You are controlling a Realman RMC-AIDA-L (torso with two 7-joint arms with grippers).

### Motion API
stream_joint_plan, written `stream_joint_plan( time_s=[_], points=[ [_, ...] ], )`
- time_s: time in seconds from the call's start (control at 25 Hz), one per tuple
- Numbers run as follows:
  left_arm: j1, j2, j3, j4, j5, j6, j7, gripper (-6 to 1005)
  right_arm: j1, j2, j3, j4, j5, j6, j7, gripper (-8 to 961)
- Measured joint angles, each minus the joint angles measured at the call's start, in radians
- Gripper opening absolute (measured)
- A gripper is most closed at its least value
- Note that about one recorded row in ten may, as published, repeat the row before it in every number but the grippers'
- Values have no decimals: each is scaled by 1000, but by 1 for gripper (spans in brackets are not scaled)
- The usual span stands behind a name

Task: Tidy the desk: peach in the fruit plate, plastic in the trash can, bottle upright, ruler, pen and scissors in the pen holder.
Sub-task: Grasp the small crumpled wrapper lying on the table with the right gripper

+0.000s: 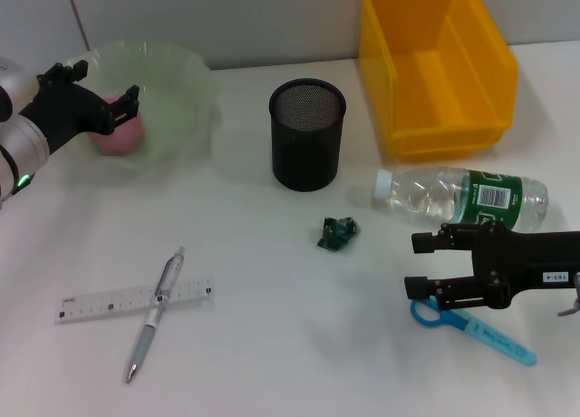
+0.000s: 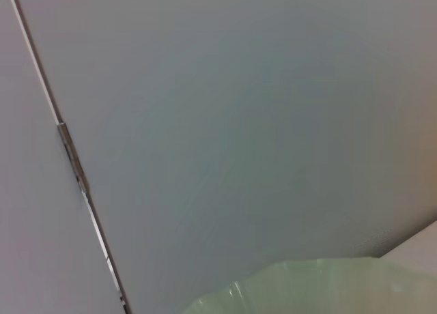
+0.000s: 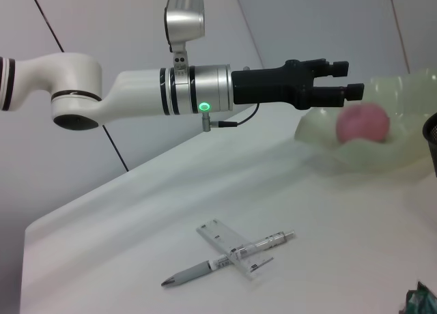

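Note:
I will next move my right gripper to the green crumpled plastic (image 1: 338, 234) (image 3: 420, 300) that is in front of the black mesh pen holder, and I will close it there.
The pink peach (image 1: 118, 134) lies in the pale green fruit plate (image 1: 181, 82) at the back left. My left gripper (image 1: 102, 84) hovers open just above and beside the peach, and the right wrist view shows this gripper (image 3: 349, 78) clear of the peach (image 3: 362, 123). A clear bottle (image 1: 462, 198) lies on its side at the right. In front of it my right gripper (image 1: 423, 265) is open, just above the blue scissors (image 1: 471, 324). Green crumpled plastic (image 1: 338, 233) sits mid-table. The pen (image 1: 156, 313) lies across the ruler (image 1: 100, 302) at the front left.
The black mesh pen holder (image 1: 308, 134) stands at the centre back. The yellow bin (image 1: 435, 63) is at the back right. The left wrist view shows only the wall and the plate's rim (image 2: 321, 287).

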Motion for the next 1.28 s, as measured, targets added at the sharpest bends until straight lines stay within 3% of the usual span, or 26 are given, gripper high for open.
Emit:
stream_joint_plan(
  time_s=[0.16,0.28,0.36,0.48,0.56,0.68,0.8,1.0,1.28],
  points=[
    [1,3,7,4,2,6,-31,776,-2,1,0,0,0,0,0,818],
    [23,13,75,39,21,58,-150,800,-5,0,7,0,0,0,0,818],
    [66,30,157,112,80,150,-306,799,-6,0,9,0,0,0,0,816],
    [132,54,207,256,231,322,-549,799,-8,-1,8,0,0,0,0,812],
    [165,70,198,345,336,472,-689,798,-8,-1,7,0,0,0,0,810],
    [178,94,155,385,434,678,-780,797,-9,-3,5,0,0,0,0,806],
    [179,102,108,382,501,771,-784,797,-9,-4,6,0,0,-1,0,803],
    [187,102,62,365,629,848,-779,795,-10,-10,9,-3,0,-7,0,797],
    [196,77,54,363,706,890,-776,795,-10,-14,9,-5,1,-6,0,789]
  ],
)
